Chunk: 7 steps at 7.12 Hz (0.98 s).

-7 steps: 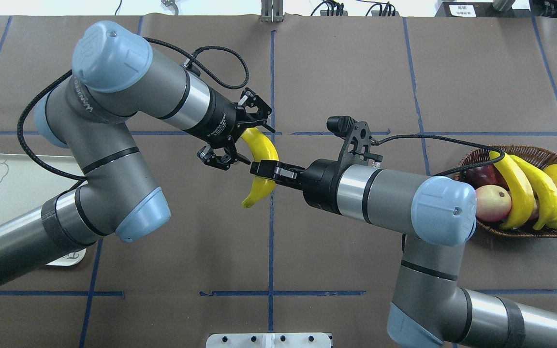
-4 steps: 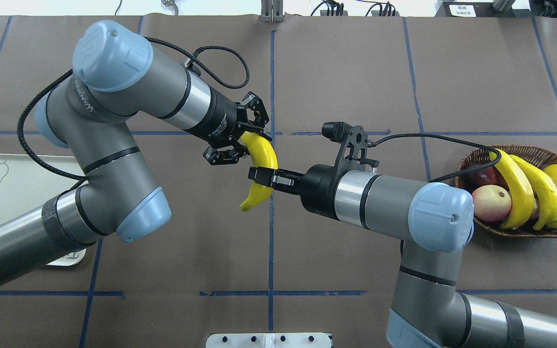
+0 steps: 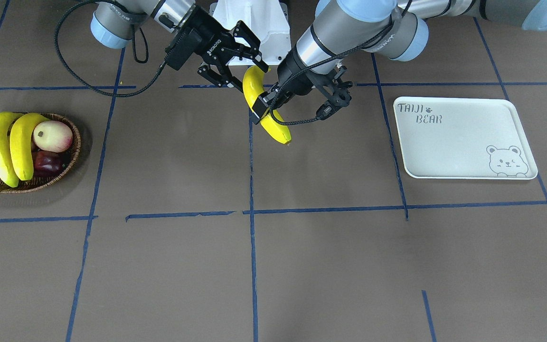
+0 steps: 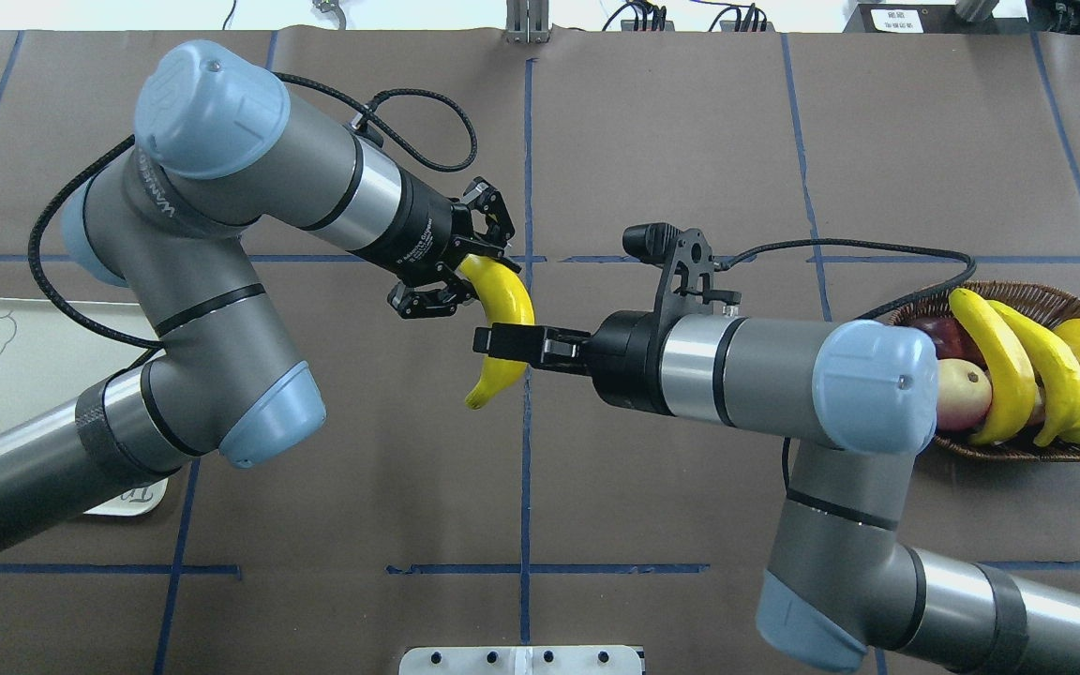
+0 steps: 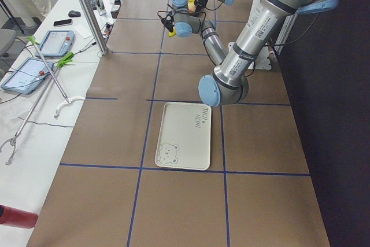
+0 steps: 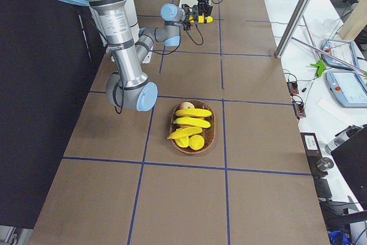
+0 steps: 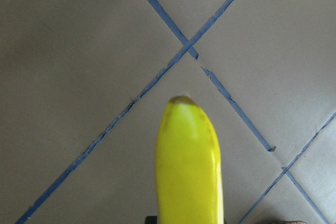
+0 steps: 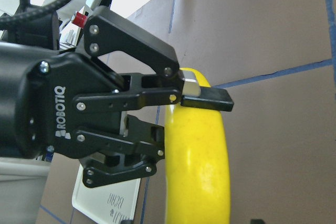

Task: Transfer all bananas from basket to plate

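Observation:
Next, my left gripper releases the yellow banana on the plate across the top of the bear's head (image 3: 506, 145). The banana now hangs over the table's middle.
One yellow banana (image 4: 508, 302) hangs in the air over the table's middle, also in the front view (image 3: 273, 126). My right gripper (image 4: 501, 342) is opening around its middle. My left gripper (image 4: 472, 274) has its fingers (image 8: 205, 98) closed against the banana's upper end. The left wrist view shows only the banana's free tip (image 7: 189, 166). Several more bananas (image 4: 999, 366) lie in the wicker basket (image 4: 1018, 452) at the right. The off-white bear plate (image 3: 454, 142) lies at the left (image 4: 24, 375), with nothing on the part that shows.
A cream-and-pink fruit (image 4: 957, 394) and a dark red fruit (image 4: 934, 337) lie in the basket beside the bananas. My left forearm covers part of the plate in the overhead view. Blue tape lines cross the brown table. The white robot base (image 3: 254, 23) stands at the near edge.
My left gripper's fingers have narrowed onto the banana's upper end. My right arm has shifted slightly right with its gripper opening around the banana.

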Each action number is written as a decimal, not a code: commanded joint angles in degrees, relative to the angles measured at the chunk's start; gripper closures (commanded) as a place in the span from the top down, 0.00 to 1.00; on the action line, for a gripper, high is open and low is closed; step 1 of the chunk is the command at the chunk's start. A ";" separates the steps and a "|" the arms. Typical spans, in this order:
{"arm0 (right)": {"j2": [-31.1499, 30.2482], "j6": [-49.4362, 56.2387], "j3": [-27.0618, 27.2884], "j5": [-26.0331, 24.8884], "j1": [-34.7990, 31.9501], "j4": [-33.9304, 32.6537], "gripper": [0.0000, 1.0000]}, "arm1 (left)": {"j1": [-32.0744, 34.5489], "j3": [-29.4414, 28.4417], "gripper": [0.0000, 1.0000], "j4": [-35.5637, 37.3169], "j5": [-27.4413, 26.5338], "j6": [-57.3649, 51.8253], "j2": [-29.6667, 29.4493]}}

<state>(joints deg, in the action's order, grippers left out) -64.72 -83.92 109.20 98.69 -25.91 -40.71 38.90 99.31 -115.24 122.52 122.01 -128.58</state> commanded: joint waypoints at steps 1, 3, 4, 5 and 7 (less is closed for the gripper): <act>-0.49 -0.10 0.13 16.12 -8.59 -3.65 1.00 | 0.74 0.00 0.00 -0.16 0.00 -0.63 2.44; -0.94 0.59 -0.56 26.24 -16.85 -13.54 1.00 | 4.06 2.02 0.00 0.10 0.70 -7.80 9.53; -2.33 6.08 -0.66 27.86 -19.50 -19.52 1.00 | 5.82 2.20 0.00 0.28 2.18 -12.80 12.88; -3.82 13.62 -0.57 30.83 -23.10 -26.36 1.00 | 9.06 3.07 0.00 0.37 4.89 -18.07 17.35; -8.90 32.41 0.04 33.58 -29.69 -37.12 1.00 | 12.94 5.88 0.00 0.19 6.59 -31.58 28.93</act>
<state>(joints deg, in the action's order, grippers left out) -70.48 -62.39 108.94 130.73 -51.77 -71.72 49.57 103.60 -114.97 128.21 98.31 -106.52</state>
